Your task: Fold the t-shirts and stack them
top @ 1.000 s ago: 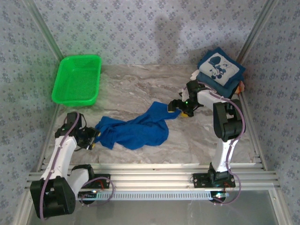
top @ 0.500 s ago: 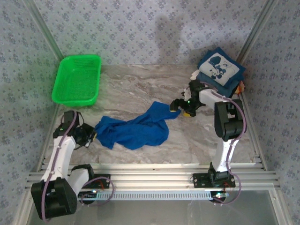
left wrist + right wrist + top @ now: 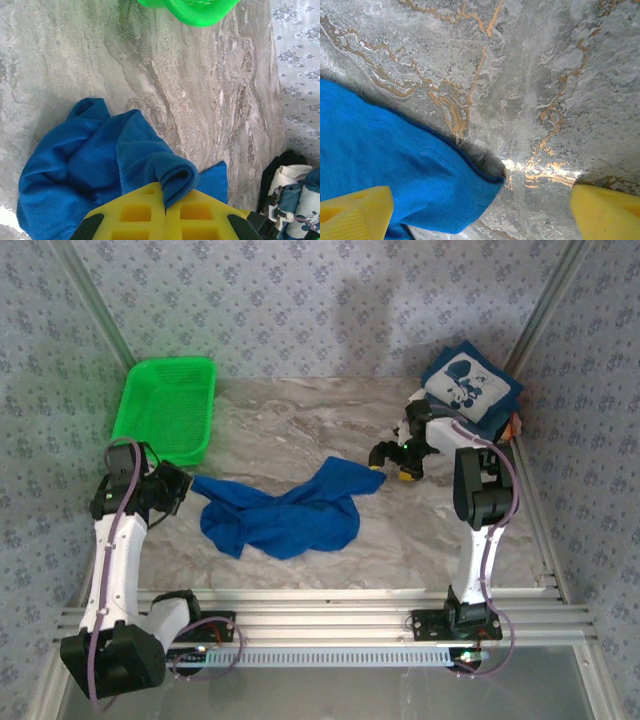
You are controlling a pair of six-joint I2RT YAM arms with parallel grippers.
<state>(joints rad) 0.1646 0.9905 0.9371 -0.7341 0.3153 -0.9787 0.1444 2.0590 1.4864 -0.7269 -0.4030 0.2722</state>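
Note:
Next, my left gripper lets go of the rolled fold on the blue t-shirt's front edge (image 3: 247, 539), on the side facing the left arm.
A royal-blue t-shirt (image 3: 285, 515) lies crumpled on the marble table (image 3: 300, 425). My left gripper (image 3: 178, 486) is at the shirt's left edge. In the left wrist view its yellow fingers (image 3: 135, 212) are shut on a rolled fold of the blue cloth (image 3: 172, 175). My right gripper (image 3: 391, 462) stands open just right of the shirt's right tip (image 3: 368, 478). In the right wrist view that blue corner (image 3: 420, 180) lies flat between the spread yellow fingertips (image 3: 355, 212), nearer the left one. A folded stack topped by a navy tee with white cartoon print (image 3: 468, 386) sits at the back right.
A green mesh basket (image 3: 165, 410) stands at the back left, close behind the left arm; its rim (image 3: 200, 12) shows in the left wrist view. White and orange cloth (image 3: 514, 426) pokes out under the stack. Patterned walls close in both sides.
My left gripper has moved away from the near edge toward the basket, drawing the shirt's left edge with it. The right gripper shifted slightly right, off the shirt's tip.

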